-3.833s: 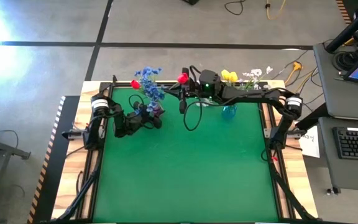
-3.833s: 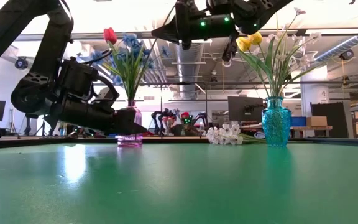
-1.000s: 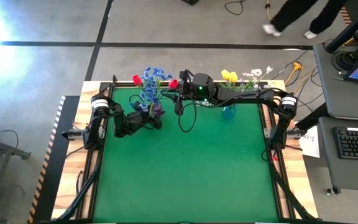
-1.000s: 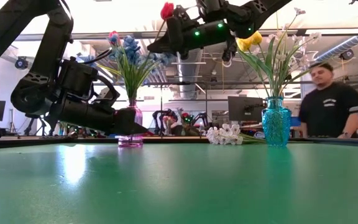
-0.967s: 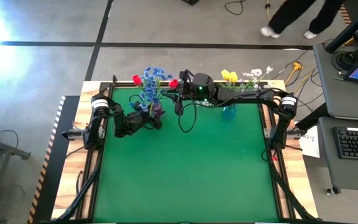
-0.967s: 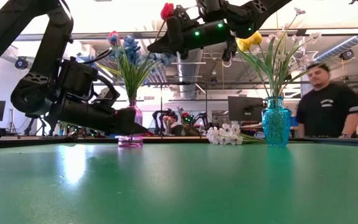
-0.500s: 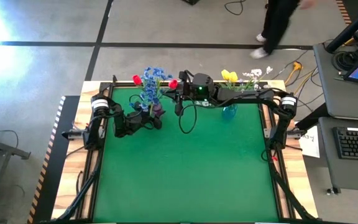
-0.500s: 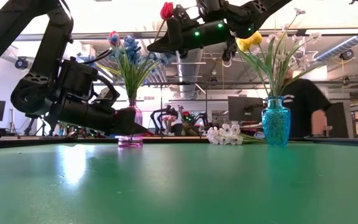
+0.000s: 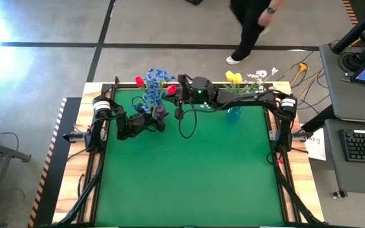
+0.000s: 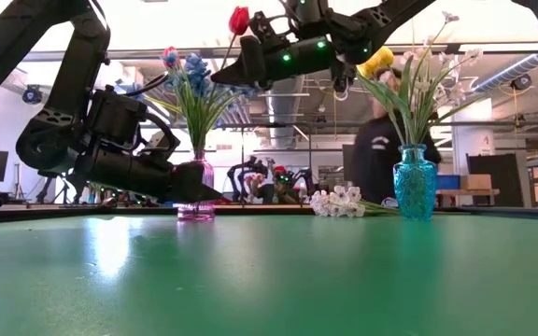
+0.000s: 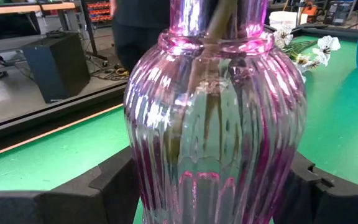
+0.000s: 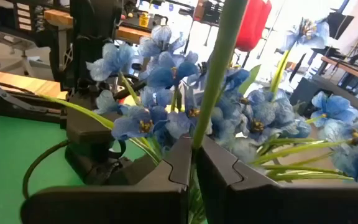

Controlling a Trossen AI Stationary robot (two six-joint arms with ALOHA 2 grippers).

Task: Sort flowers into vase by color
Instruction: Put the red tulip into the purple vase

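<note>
My right gripper grips the red tulip's stem well below its bloom; next I open, retake the stem (image 10: 233, 38) just under the bloom to lower it deeper.
A pink glass vase (image 10: 196, 193) stands at the table's far left and holds blue flowers (image 9: 154, 85) and a red tulip (image 9: 138, 82). My left gripper (image 9: 152, 121) is shut on this vase at table height. High over the table, my right gripper (image 12: 193, 149) is shut on a second red tulip (image 10: 238, 20), close beside the blue flowers (image 12: 179, 112). At the far right, a blue vase (image 10: 416, 182) holds yellow tulips (image 9: 233, 77) and white sprays (image 9: 260, 76). More white blossoms (image 10: 337, 201) lie on the table between the vases. My left gripper has the pink vase's ribbed belly (image 11: 216, 143) between its two fingers (image 11: 114, 183), one on each side. The fingers come in about level from the table's left. The vase stands upright on the table. My right gripper pinches the red tulip's green stem (image 12: 202, 127) between its fingertips, some way below the bloom (image 12: 253, 25). The fingers lie level, point toward the table's left and cross the stem. The tulip is lifted clear, its bloom above the fingers.
The green mat (image 9: 189, 171) stretches toward the near edge in front of both vases. A black cable loop (image 9: 184, 123) hangs under my right arm. A person (image 10: 376, 149) walks past behind the table's far edge.
My right gripper has drifted a little toward the table's left with the red tulip, bringing the bloom closer to the blue flowers over the pink vase. A person has walked along behind the table.
</note>
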